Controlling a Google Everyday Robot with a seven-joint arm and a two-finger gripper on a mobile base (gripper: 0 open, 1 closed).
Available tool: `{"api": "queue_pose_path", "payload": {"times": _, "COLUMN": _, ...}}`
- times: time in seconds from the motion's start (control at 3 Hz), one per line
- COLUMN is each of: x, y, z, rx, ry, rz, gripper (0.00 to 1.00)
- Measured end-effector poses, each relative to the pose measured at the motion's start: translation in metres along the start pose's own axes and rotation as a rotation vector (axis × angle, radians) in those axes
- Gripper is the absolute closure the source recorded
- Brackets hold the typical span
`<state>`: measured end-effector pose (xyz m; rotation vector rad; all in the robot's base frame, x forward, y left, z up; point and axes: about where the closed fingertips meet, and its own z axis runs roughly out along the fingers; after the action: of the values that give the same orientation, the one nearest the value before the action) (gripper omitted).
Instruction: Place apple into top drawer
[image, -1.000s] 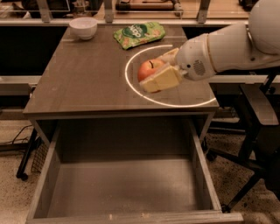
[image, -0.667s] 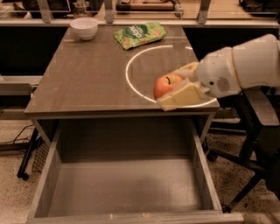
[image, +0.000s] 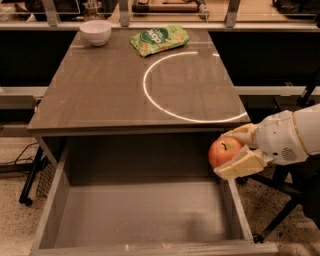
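Next, I let the apple go on the middle of the open top drawer's bare bottom (image: 148, 194).
The orange-red apple (image: 224, 151) with a short dark stem is held between the two cream fingers (image: 241, 163) of my gripper (image: 235, 150). The gripper comes in from the right on a white arm and holds the apple in the air above the right side wall of the open top drawer (image: 142, 215), just below the table's front edge. The drawer is pulled out wide, a shallow grey-brown box with a bare bottom.
A white bowl (image: 95, 32) stands at the table's back left. A green snack bag (image: 159, 39) lies at the back middle. A bright ring of light marks the tabletop (image: 95, 95). Dark chair legs (image: 280, 215) stand at the right of the drawer.
The gripper has carried the apple from the table's right part forward and down, off the tabletop, to the drawer's right side.
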<state>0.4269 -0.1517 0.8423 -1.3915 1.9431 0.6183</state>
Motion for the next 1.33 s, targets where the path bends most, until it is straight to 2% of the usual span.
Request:
{"api": "queue_pose_path", "payload": {"times": 0.33, "x": 0.001, "y": 0.002, "z": 0.004, "rx": -0.003, "ry": -0.005, "rz": -0.002, "gripper": 1.0}}
{"api": "queue_pose_path", "payload": {"times": 0.67, "x": 0.016, "y": 0.019, "z": 0.049, "rx": -0.034, "ry": -0.055, "rz": -0.026, "gripper": 1.0}}
{"api": "queue_pose_path", "payload": {"times": 1.0, "x": 0.034, "y": 0.034, "z": 0.101, "rx": -0.086, "ry": -0.098, "rz": -0.065, "gripper": 1.0}}
{"api": "queue_pose_path", "payload": {"times": 1.33, "x": 0.044, "y": 0.039, "z": 0.16, "rx": -0.128, "ry": -0.167, "rz": -0.088, "gripper": 1.0}}
